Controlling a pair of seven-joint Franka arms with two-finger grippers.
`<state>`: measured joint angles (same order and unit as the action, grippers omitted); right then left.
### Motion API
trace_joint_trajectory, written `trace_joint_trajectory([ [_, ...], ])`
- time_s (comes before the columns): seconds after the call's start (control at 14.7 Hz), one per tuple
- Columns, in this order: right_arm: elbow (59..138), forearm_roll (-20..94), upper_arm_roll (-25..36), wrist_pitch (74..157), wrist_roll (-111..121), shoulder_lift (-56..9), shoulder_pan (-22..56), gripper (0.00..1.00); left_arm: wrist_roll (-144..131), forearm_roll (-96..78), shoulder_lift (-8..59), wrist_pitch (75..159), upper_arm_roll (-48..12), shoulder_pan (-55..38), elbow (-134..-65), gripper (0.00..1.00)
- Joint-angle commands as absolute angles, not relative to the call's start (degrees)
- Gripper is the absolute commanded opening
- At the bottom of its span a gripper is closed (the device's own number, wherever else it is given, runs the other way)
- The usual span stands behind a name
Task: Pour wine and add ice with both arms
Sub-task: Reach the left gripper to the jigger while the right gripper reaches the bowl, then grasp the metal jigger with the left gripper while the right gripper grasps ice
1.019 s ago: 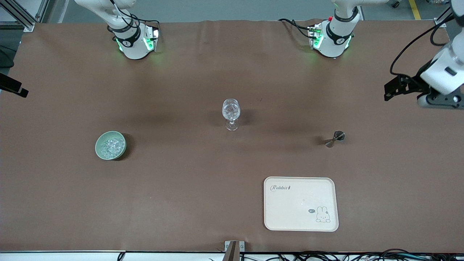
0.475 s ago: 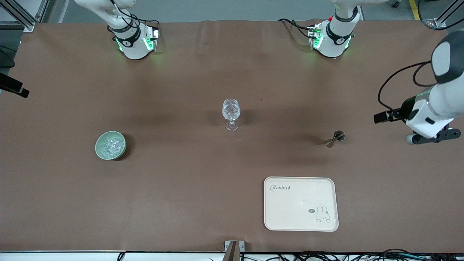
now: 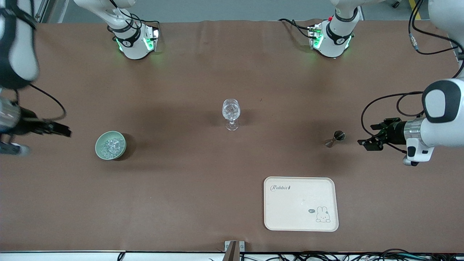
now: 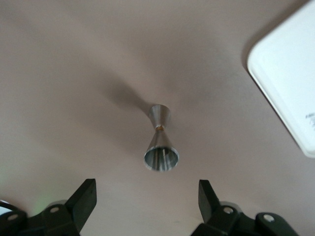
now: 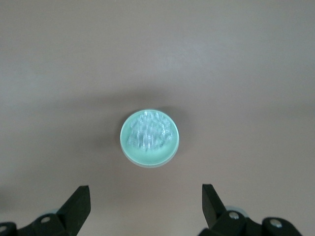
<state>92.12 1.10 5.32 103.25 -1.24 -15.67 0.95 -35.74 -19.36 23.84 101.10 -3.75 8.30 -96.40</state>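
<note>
I will move my right gripper to the green bowl next and close it on an ice cube at the ice heap's edge [image 3: 108,147] [image 5: 147,144] nearest this gripper.
Ice [image 3: 110,145] lies heaped in a small green bowl [image 3: 100,152] toward the right arm's end of the table; the ice [image 5: 149,132] and bowl [image 5: 147,158] also show in the right wrist view. My right gripper [image 3: 66,132] is open and empty beside the bowl, apart from it; it shows in its wrist view [image 5: 146,199]. A clear stemmed wine glass [image 3: 231,113] stands mid-table. A steel jigger [image 3: 335,138] stands toward the left arm's end, also in the left wrist view [image 4: 160,142]. My left gripper [image 3: 368,137] is open and empty beside it, apart, with the jigger ahead of its jaws [image 4: 146,196].
A cream tray [image 3: 301,217] with a rabbit print lies nearer the front camera than the jigger; its corner shows in the left wrist view [image 4: 290,93]. The two arm bases [image 3: 134,40] [image 3: 331,38] stand at the table's back edge. Brown cloth covers the table.
The left gripper has swung down from the table's end to beside the jigger. The right arm has come into view and its gripper now points at the bowl.
</note>
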Motion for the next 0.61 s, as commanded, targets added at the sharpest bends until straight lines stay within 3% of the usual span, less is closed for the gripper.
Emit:
trace_joint_trajectory([
  [0.0,104.6,1.2,5.4,116.9,-1.1,-14.5,1.7,1.0,-37.0,-27.9,28.1,101.4,-4.0,11.8,-95.7,0.92],
  [0.41,118.7,1.3,5.4,138.1,-1.2,-18.9,1.5,0.98,-35.3,-36.6,36.5,102.0,-4.3,15.5,-95.7,0.86],
  [0.54,119.9,1.3,5.4,138.8,-1.2,-18.9,1.8,0.93,-34.6,-39.9,38.8,102.0,-4.3,15.9,-95.9,0.86],
])
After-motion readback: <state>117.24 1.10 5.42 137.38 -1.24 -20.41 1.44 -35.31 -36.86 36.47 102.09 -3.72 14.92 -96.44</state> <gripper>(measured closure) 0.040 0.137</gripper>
